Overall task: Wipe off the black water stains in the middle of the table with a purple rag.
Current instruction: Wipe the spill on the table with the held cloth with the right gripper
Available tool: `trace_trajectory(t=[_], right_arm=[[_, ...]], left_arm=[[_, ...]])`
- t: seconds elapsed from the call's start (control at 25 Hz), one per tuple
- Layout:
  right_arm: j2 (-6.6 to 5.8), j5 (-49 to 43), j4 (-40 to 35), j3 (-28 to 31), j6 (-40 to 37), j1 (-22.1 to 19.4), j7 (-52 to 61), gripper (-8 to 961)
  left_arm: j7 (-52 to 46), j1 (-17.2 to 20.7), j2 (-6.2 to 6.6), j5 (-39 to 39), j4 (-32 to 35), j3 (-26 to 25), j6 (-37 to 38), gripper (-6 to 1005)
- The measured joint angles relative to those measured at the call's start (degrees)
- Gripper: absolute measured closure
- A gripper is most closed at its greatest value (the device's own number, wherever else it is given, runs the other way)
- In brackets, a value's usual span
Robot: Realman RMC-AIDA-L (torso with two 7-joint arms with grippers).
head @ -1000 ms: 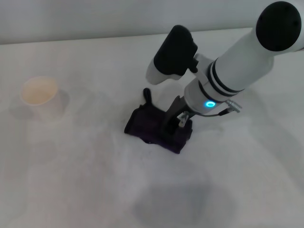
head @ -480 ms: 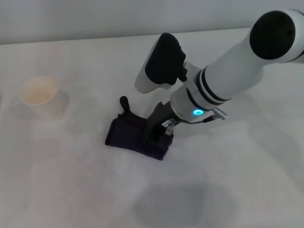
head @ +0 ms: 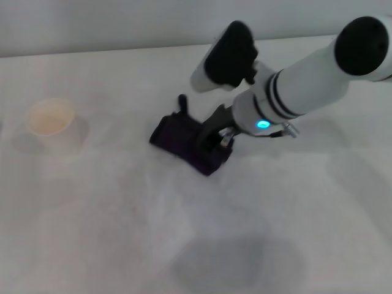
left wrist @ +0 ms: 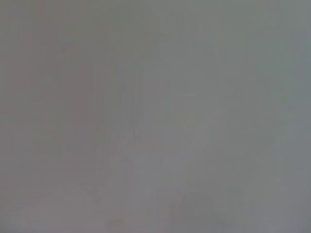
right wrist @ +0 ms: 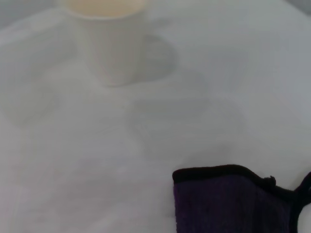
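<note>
Next, my right gripper releases the purple rag on the white table (head: pixel 260 128) below its blue light, farther away from the cup.
The purple rag (head: pixel 182 139) lies folded on the white table (head: pixel 92 214) near its middle, with its loop tab (head: pixel 182 101) pointing to the far side. My right gripper (head: pixel 215 143) comes in from the right and is shut on the rag's right end, pressing it to the tabletop. The rag also shows in the right wrist view (right wrist: pixel 228 201), flat on the table. No black water stain shows in any view. My left gripper is out of view; the left wrist view shows only plain grey.
A white cup (head: pixel 54 125) stands upright at the left of the table, well apart from the rag; it also shows in the right wrist view (right wrist: pixel 109 41). A faint grey patch (head: pixel 239 260) lies on the tabletop near the front.
The right gripper dragged the rag to the left and nearer me, then pushed it back toward the far side and slightly right. The cup has not moved.
</note>
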Motion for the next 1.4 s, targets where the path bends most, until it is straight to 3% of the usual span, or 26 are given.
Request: trace_trajectory(t=[0.28,0.48,0.64,0.84,1.04,1.2,1.4], right_arm=[[-0.25,-4.3,1.7,6.1,4.4,-0.5,0.0,862],[-0.37,-4.8,0.2,6.5,10.6,-0.6,-0.4,863],[0.31,-4.3,-1.5,4.9,12.9,-0.4,-0.9,862],[0.50,3.8,-1.7,-4.0,4.1,0.2,-1.1,861],[0.49,5.6,-1.4,-7.2,-4.5,0.0,-0.8,864],[0.20,5.1,-0.9,-5.4,-8.4,-0.7,-0.7,866],[-0.32,-2.0,0.9,3.5,-7.0,-1.5,-1.1,864]], left_arm=[[0.2,0.3,0.10,0.0,0.1,-1.2,-0.4,106],[0.3,0.4,0.10,0.1,0.1,-2.1,-0.4,106],[0.4,0.3,0.10,0.1,0.1,-2.1,-0.4,106],[0.2,0.1,0.19,0.0,0.1,-2.2,0.0,106],[0.1,0.1,0.19,0.0,0.1,-2.2,0.0,106],[0.2,0.0,0.19,0.0,0.1,-3.2,0.0,106],[0.3,-0.1,0.18,0.0,0.1,-3.6,0.0,106]])
